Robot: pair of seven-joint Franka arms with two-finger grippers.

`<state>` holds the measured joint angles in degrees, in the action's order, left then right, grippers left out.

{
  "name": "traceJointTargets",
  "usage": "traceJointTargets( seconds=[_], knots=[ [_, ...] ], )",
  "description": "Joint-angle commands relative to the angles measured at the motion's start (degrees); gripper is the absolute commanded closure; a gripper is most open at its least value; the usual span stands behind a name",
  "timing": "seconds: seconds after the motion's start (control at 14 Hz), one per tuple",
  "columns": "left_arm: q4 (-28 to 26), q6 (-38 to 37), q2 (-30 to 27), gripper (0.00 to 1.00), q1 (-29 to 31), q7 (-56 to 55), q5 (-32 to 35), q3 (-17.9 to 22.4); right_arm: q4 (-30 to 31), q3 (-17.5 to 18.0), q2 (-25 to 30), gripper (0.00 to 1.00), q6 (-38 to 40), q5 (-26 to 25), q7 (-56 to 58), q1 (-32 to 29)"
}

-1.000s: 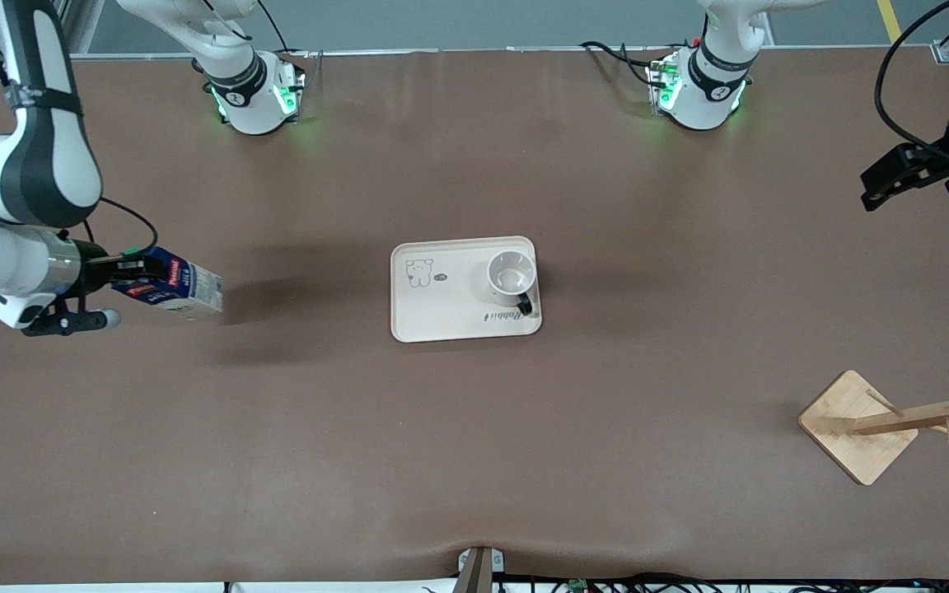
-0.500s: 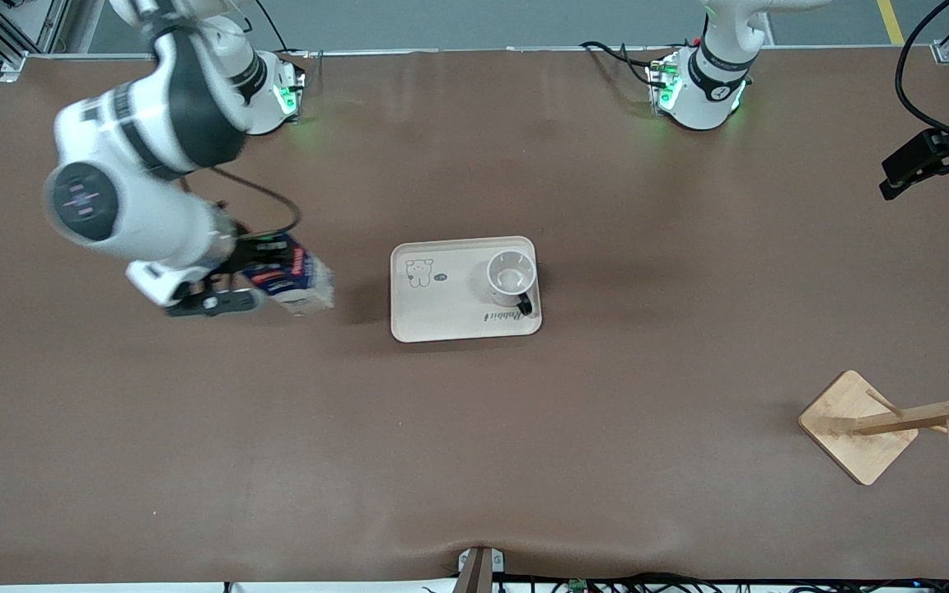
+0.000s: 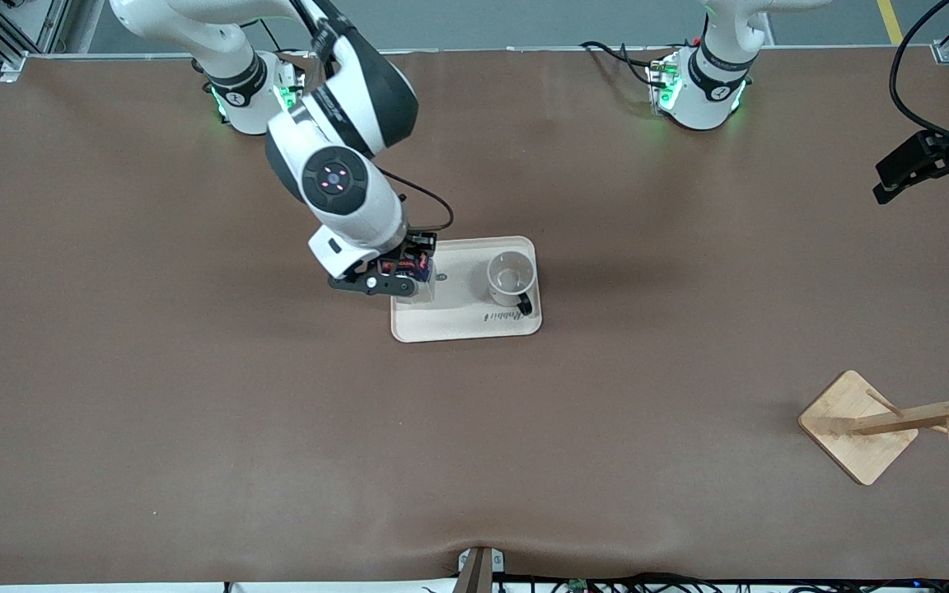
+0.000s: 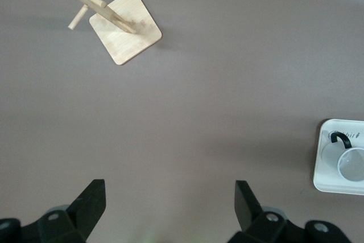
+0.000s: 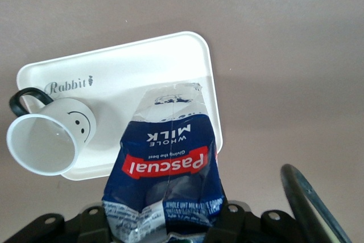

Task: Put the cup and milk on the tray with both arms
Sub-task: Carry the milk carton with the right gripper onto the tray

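I will set the milk carton down with my right gripper on the cream tray's bare half (image 3: 431, 301) (image 5: 162, 102) next to the white cup.
The cream tray (image 3: 450, 323) lies mid-table. The white cup (image 3: 511, 275) stands upright on it, at the end toward the left arm, with its black handle toward the front camera. My right gripper (image 3: 410, 273) is shut on the dark-blue milk carton (image 3: 415, 268) and holds it over the tray's end toward the right arm. The right wrist view shows the milk (image 5: 168, 169) squeezed between the jaws, above the tray (image 5: 136, 72), with the smiley cup (image 5: 51, 135) beside it. My left gripper (image 3: 919, 169) is open and empty, high at the left arm's end of the table; its view shows its fingers (image 4: 91, 200) spread.
A wooden mug rack with a square base (image 3: 857, 426) stands near the front camera at the left arm's end of the table; it also shows in the left wrist view (image 4: 126, 27). Brown tabletop surrounds the tray.
My right arm has swung the milk carton from the right arm's end of the table to over the tray's edge. The left gripper has drifted slightly. The cup and tray stayed put.
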<state>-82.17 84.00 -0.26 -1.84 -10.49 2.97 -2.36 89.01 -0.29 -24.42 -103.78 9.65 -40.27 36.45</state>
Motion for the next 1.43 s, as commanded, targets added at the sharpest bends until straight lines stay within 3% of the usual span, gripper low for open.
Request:
traceJointTargets(
  seconds=[0.0,0.29,0.57,0.64,0.71,0.93,1.21,1.36],
  knots=[
    [-0.8,1.0,-0.6,0.0,0.2,-0.2,-0.8,0.3,0.3,-0.9,-1.1,0.95,-2.0,0.5,-1.3,1.2],
    [-1.4,2.5,-0.5,0.0,0.3,-0.2,-0.9,0.3,0.7,-0.9,-2.5,0.89,-4.8,0.6,-6.0,4.1],
    [-1.5,3.0,-0.8,0.0,0.2,-0.2,-0.9,0.3,0.9,-0.9,-4.2,0.61,-6.9,-0.1,-5.5,3.9],
    [-1.4,3.1,-0.8,0.0,0.2,-0.2,-0.9,0.3,0.9,-0.9,-4.7,0.58,-7.1,-0.9,-5.5,3.9],
    [-1.4,3.2,-0.7,0.0,0.2,-0.2,-0.9,0.3,0.9,-0.9,-4.8,0.51,-7.1,-2.6,-5.5,3.9],
    [-1.5,3.9,0.2,0.0,0.0,-0.3,-0.9,0.3,0.7,-0.9,-5.1,0.0,-7.2,-3.3,-5.6,3.6],
    [-1.6,3.8,0.1,0.0,0.2,-0.2,-0.9,0.3,-2.0,-0.9,-3.9,0.0,-5.1,-3.4,-5.1,4.8],
    [-1.5,3.8,0.1,0.0,0.2,-0.2,-0.9,0.3,-6.3,-0.9,-3.1,0.0,0.8,-3.3,-4.9,4.1]
  ],
)
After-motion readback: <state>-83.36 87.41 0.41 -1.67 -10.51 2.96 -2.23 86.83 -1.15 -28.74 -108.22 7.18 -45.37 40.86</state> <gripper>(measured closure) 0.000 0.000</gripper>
